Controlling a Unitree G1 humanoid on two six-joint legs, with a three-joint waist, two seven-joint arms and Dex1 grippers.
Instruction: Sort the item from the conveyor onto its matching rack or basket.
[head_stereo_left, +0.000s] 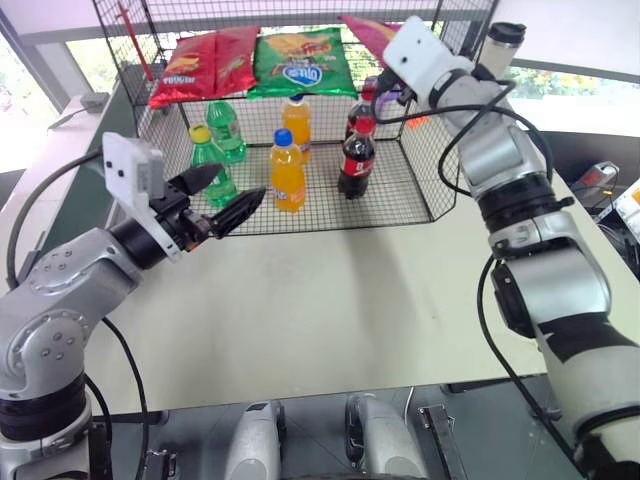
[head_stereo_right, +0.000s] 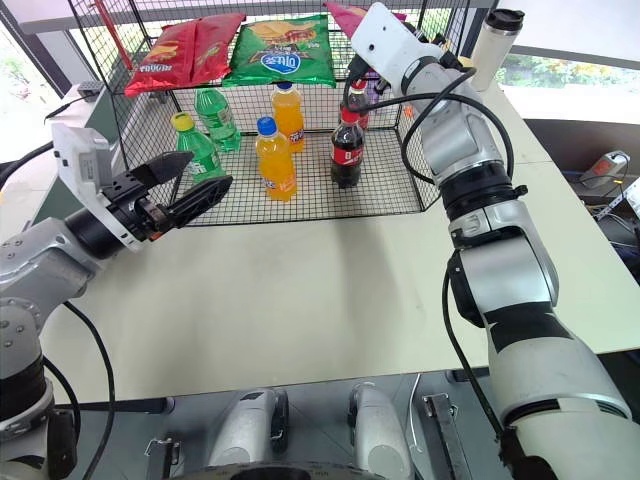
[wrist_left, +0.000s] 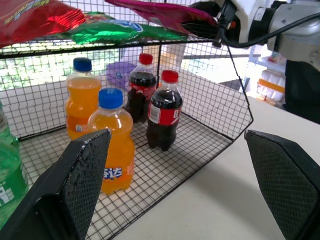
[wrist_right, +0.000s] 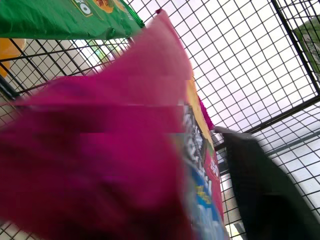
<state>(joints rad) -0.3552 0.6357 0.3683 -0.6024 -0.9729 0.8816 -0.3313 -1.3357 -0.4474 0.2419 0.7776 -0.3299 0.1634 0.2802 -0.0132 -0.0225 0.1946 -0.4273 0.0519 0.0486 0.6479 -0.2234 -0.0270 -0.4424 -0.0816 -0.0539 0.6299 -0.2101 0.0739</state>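
Next, I pinch the bag's front edge (head_stereo_left: 377, 54) with my right gripper and straighten it beside the green bag, because the magenta-pink crisp bag lies crooked at the end of the upper shelf.
The magenta-pink crisp bag (head_stereo_left: 365, 30) hangs tilted over the right end of the black wire upper shelf (head_stereo_left: 355, 92), beside a green bag. In the right wrist view the bag (wrist_right: 125, 150) is a blur close in front, and one black finger (wrist_right: 260, 195) stands wide to its side. My right gripper (head_stereo_left: 380, 70) reaches up to that shelf end, open around the bag's edge. Lower and to the left, my left gripper (head_stereo_left: 238, 183) hovers open in front of the wire frame, with nothing between its fingers (wrist_left: 85, 170). The conveyor is out of view.
Two red bags (head_stereo_left: 205, 62) and the green bag (head_stereo_left: 300, 60) lie on the shelf. Below, the mesh compartment holds green (head_stereo_left: 210, 160), orange (head_stereo_left: 287, 172) and cola bottles (head_stereo_left: 357, 160). A tumbler (head_stereo_left: 500, 45) stands right of the frame. The beige table (head_stereo_left: 330, 320) stretches in front.
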